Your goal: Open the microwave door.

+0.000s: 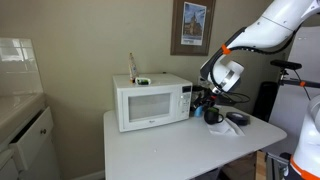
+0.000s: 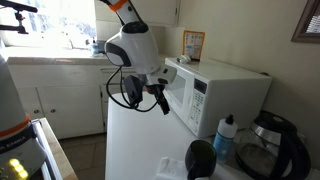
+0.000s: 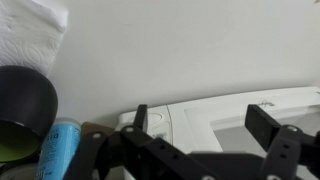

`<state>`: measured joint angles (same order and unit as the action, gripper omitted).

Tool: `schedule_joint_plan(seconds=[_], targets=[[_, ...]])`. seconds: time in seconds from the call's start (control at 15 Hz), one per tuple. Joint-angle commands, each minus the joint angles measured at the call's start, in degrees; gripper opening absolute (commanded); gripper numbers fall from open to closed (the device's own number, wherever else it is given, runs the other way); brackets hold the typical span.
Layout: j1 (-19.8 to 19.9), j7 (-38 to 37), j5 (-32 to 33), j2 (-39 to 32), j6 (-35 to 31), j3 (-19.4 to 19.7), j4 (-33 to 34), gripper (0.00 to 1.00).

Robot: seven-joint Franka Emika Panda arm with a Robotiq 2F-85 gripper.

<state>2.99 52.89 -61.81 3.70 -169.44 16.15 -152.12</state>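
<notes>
The robot's gripper should next go to the bottom button (image 1: pixel 185 115) (image 3: pixel 155 119) of the microwave's control panel and close there, ready to press it.
The white microwave (image 1: pixel 152 102) stands on a white table (image 1: pixel 170 145). Its door (image 1: pixel 145 106), with a pale window, is closed, and the control panel strip (image 1: pixel 184 98) is at its right. It also shows in an exterior view (image 2: pixel 225 85). My gripper (image 1: pixel 206 98) hangs in front of the microwave's right end, a little apart from it, as an exterior view (image 2: pixel 161 101) also shows. In the wrist view the picture is upside down. There the gripper (image 3: pixel 205 125) is open and empty, and the door (image 3: pixel 225 112) lies between the fingers.
A black mug (image 1: pixel 213 116) and a glass kettle (image 1: pixel 237 120) stand on the table right of the microwave, with a blue bottle (image 2: pixel 226 135) beside them. Small items (image 1: pixel 142 79) sit on top of the microwave. A kitchen counter (image 1: pixel 15 110) is at the left.
</notes>
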Motion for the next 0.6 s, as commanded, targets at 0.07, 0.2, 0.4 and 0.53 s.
schedule_joint_plan(seconds=[0.07, 0.2, 0.4, 0.53], targets=[[-2.66, 6.94, -12.34, -6.69, -4.13, -1.53, 2.33, 1.00], [-2.07, 5.00, -9.31, -4.04, -2.61, -1.22, 0.88, 1.00], [-2.23, 5.17, -10.07, -5.88, -2.74, -1.34, 1.73, 1.00], [-2.23, 5.19, -10.16, -6.10, -2.77, -1.34, 2.00, 1.00]])
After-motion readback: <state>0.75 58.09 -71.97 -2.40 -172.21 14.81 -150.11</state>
